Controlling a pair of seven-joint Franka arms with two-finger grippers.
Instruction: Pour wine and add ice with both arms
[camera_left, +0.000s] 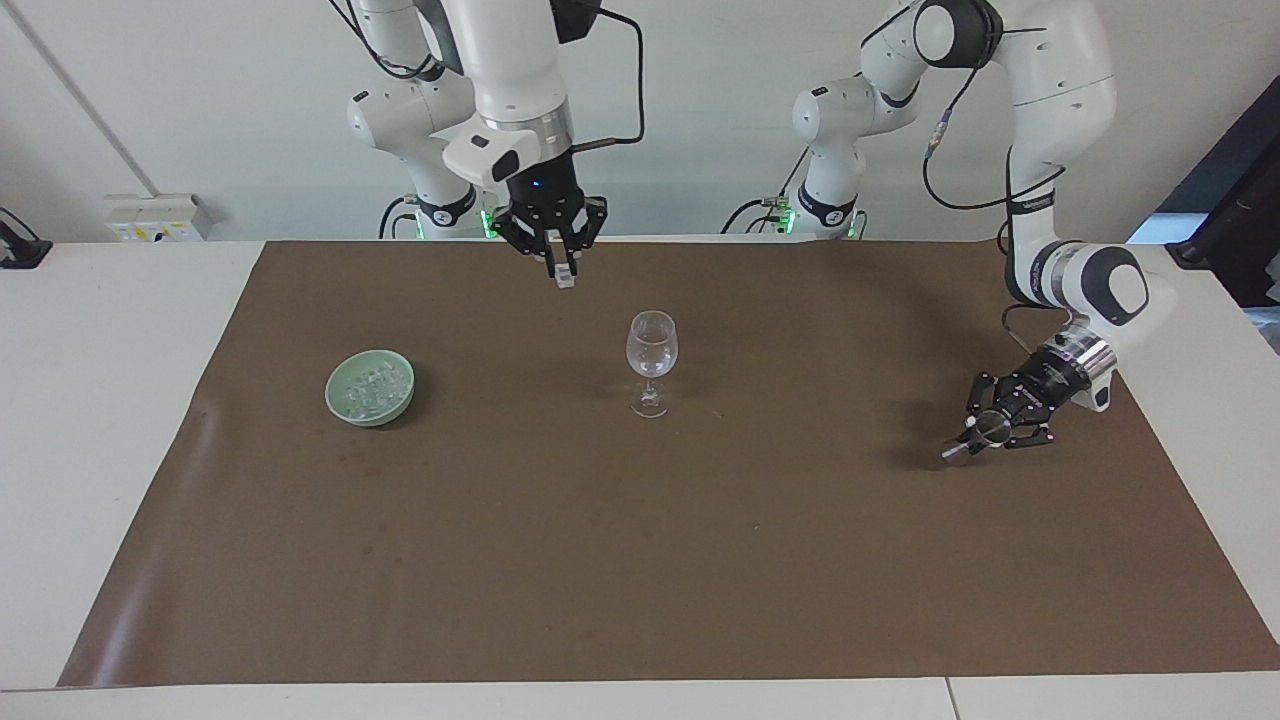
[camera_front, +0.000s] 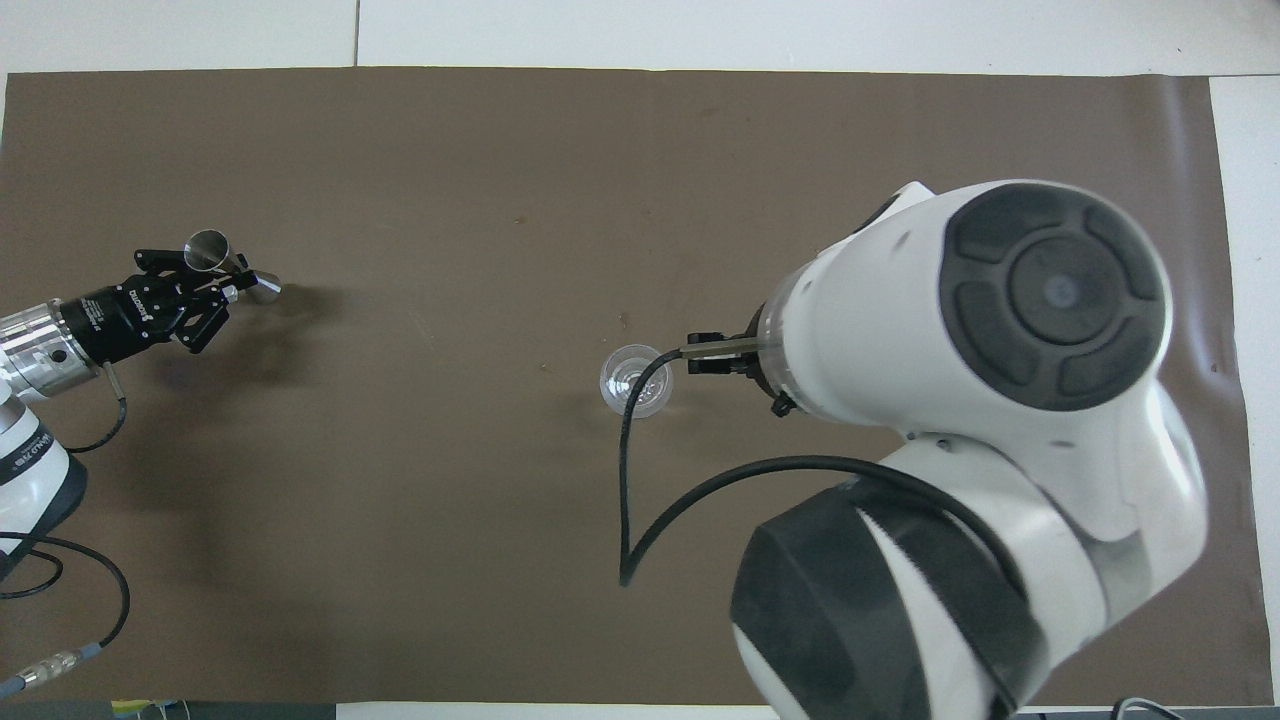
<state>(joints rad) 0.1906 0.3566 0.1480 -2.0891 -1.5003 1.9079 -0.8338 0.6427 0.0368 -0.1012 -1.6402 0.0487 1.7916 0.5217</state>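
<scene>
Next, my left gripper sets the metal jigger upright on the bare brown mat (camera_front: 287, 329) close by its shadow, facing the wine glass.
A clear wine glass (camera_left: 651, 362) (camera_front: 636, 381) stands upright mid-mat. My right gripper (camera_left: 563, 272) hangs raised over the mat just beside the glass, toward the right arm's end, shut on one small clear ice cube (camera_left: 566, 281). More ice lies in the pale green bowl (camera_left: 370, 387), which the right arm hides in the overhead view. My left gripper (camera_left: 983, 428) (camera_front: 232, 280) is low over the mat at the left arm's end, shut on a tilted metal jigger (camera_left: 972, 437) (camera_front: 236, 270). No wine shows.
The brown mat (camera_left: 640, 560) covers most of the white table (camera_left: 100, 400). The right arm's black cable (camera_front: 640, 470) dangles over the mat and crosses the glass in the overhead view.
</scene>
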